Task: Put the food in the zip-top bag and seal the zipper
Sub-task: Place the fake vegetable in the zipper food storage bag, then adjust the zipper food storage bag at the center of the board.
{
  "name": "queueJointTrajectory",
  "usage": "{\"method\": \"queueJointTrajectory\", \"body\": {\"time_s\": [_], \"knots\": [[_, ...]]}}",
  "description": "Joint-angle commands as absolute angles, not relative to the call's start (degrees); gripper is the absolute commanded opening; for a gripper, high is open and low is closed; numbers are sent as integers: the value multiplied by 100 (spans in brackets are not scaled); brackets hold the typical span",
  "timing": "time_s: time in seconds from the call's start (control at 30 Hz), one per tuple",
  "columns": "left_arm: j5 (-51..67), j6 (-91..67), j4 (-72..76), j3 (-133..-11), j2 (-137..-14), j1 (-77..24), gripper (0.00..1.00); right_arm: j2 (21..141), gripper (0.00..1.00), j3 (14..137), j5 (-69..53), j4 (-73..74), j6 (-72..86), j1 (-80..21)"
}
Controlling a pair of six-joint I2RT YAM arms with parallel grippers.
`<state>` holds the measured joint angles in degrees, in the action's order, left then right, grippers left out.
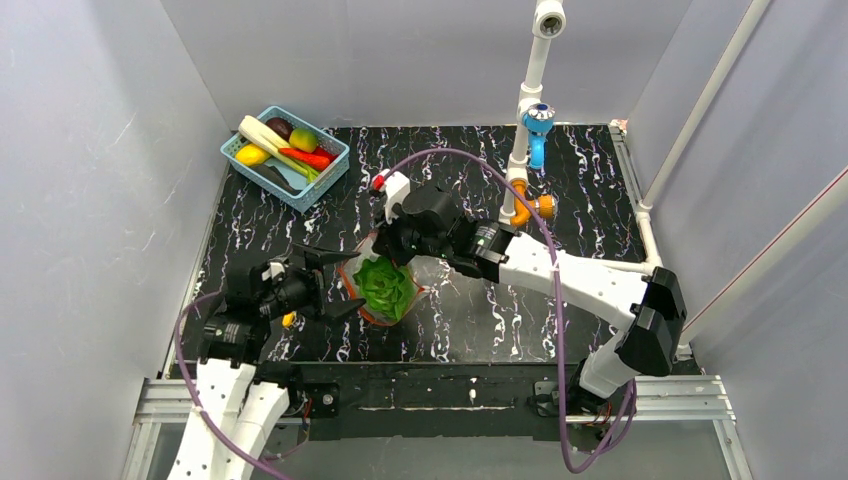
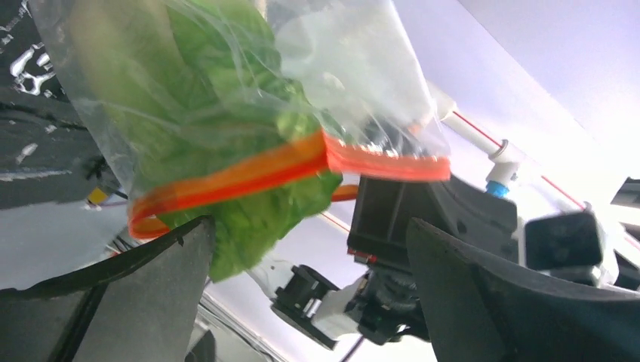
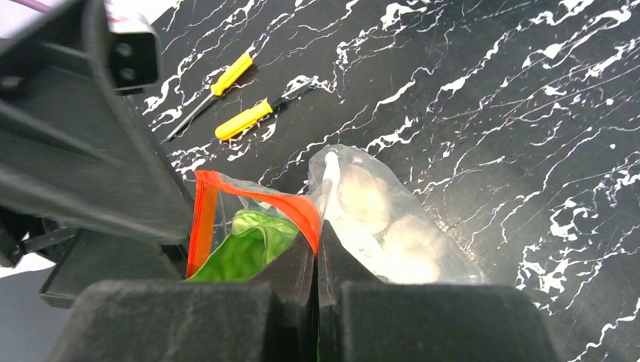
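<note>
My left gripper is to close on the zip-top bag's red zipper (image 1: 354,295) (image 2: 155,202), near the bend on the screwdriver side, away from where my right gripper holds it.
The zip-top bag (image 1: 410,292) hangs lifted above the table, a clear pouch with green lettuce (image 1: 382,284) filling it. My right gripper (image 1: 388,252) is shut on the bag's mouth edge (image 3: 317,240), pinching the red zipper (image 3: 260,197), which gapes open in a loop. The lettuce (image 3: 241,249) pokes out at the mouth. Two pale lumps (image 3: 377,219) show through the plastic; I cannot tell garlic from fruit. My left gripper (image 1: 345,282) is open beside the bag. In the left wrist view it (image 2: 309,226) is empty under the bag (image 2: 226,90) and zipper (image 2: 249,172).
A blue basket (image 1: 285,158) with a leek, chili and other toy foods stands at the back left. Two yellow-handled screwdrivers (image 3: 241,121) lie on the black marbled table (image 1: 560,180). A white pipe stand (image 1: 530,130) rises at the back right.
</note>
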<state>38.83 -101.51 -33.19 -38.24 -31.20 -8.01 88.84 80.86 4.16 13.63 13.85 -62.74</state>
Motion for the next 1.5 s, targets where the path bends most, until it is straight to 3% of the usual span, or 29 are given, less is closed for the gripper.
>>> {"method": "queueJointTrajectory", "body": {"time_s": [0.0, 0.13, 0.27, 0.4, 0.5, 0.57, 0.77, 1.07, 1.2, 1.3, 1.47], "knots": [[3250, -9352, -4329, -4529, -2796, -800, 98, 8959, 1, 8684, 51, 1786, 1907, -6092], [2987, -8514, -4578, -5053, -2589, -800, 97, 9113, 1, 8993, 41, 2196, 2279, -5990], [2582, -7124, -5636, -5811, -2841, -800, 89, 9321, 1, 9378, -153, 2493, 2578, -5899], [2208, -6395, -6102, -5758, -2949, -800, 72, 9374, 1, 9467, -267, 2399, 2666, -5898], [2411, -6399, -5662, -5349, -2887, -798, 57, 9395, 1, 9474, -285, 2378, 2706, -5897], [2515, -6420, -5462, -5111, -2914, -801, 55, 9416, 1, 9481, -292, 2394, 2723, -5897], [2816, -6497, -4729, -4395, -3173, -800, 38, 9421, 1, 9483, -310, 2397, 2740, -5897], [2967, -6381, -4000, -3863, -3686, -1074, 26, 9452, 1, 9492, -378, 2339, 2735, -5897], [2798, -6317, -3940, -3861, -3757, -1256, 20, 9439, 1, 9491, -354, 2360, 2702, -5897], [2771, -6136, -3999, -4188, -3775, -1266, 2, 9426, 1, 9500, -181, 2463, 2589, -5897], [3216, -6586, -4283, -4868, -3860, -1265, 0, 9425, 1, 9722, 312, 3040, 1998, -5897]]}}
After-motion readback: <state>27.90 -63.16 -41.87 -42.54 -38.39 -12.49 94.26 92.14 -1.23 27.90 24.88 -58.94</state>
